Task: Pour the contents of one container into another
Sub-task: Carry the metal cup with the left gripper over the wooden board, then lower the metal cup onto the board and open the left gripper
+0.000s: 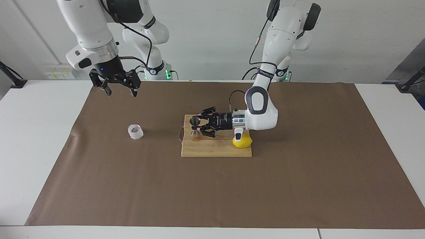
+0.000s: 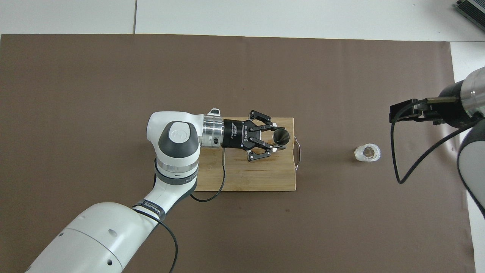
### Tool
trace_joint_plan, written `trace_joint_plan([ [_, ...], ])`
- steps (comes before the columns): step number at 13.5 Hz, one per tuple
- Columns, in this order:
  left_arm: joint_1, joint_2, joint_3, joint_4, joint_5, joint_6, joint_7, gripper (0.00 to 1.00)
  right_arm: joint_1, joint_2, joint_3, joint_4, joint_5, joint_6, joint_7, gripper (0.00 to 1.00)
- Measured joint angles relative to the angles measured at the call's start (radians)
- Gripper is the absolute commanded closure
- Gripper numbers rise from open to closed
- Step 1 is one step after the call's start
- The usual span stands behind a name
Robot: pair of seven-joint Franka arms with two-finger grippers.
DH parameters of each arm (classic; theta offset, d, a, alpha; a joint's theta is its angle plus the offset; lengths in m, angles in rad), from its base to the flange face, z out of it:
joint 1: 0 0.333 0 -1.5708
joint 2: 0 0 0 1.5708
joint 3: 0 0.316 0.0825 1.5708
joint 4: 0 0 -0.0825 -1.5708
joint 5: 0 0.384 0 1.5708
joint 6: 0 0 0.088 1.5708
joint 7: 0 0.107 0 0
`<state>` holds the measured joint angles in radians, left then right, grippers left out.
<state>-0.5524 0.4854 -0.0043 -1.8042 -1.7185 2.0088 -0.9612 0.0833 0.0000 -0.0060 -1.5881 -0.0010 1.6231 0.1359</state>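
Note:
I should let go of the steel jigger with my left gripper on the wooden cutting board [image 2: 271,149], near the metal handle.
A small steel hourglass jigger [image 1: 194,127] [image 2: 281,136] stands upright in my left gripper [image 1: 196,127] [image 2: 277,138], which is shut on its waist. It is low over the wooden cutting board [image 1: 212,148] [image 2: 246,178], at the board's end toward the right arm. Whether its foot touches the board I cannot tell. The squat bumpy glass cup [image 1: 135,131] [image 2: 367,152] stands alone on the brown mat, toward the right arm's end. My right gripper [image 1: 121,94] [image 2: 405,111] hangs open and empty high above the mat, apart from the cup.
A yellow lemon [image 1: 242,142] lies on the board's corner toward the left arm, under the left wrist. A metal handle [image 2: 298,151] sticks out of the board toward the cup. Brown mat [image 1: 212,192] covers the table between its white margins.

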Motion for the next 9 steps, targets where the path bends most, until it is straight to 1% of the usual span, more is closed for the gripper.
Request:
trace_joint_plan([
  [5,-0.01,0.0,0.0,-0.002,0.005,0.001,0.014,1.0,0.0,0.0,0.0,0.0,0.0,0.0,0.0,0.0],
  [9,-0.005,0.0,0.008,-0.026,0.019,0.001,0.025,1.0,0.0,0.0,0.0,0.0,0.0,0.0,0.0,0.0],
])
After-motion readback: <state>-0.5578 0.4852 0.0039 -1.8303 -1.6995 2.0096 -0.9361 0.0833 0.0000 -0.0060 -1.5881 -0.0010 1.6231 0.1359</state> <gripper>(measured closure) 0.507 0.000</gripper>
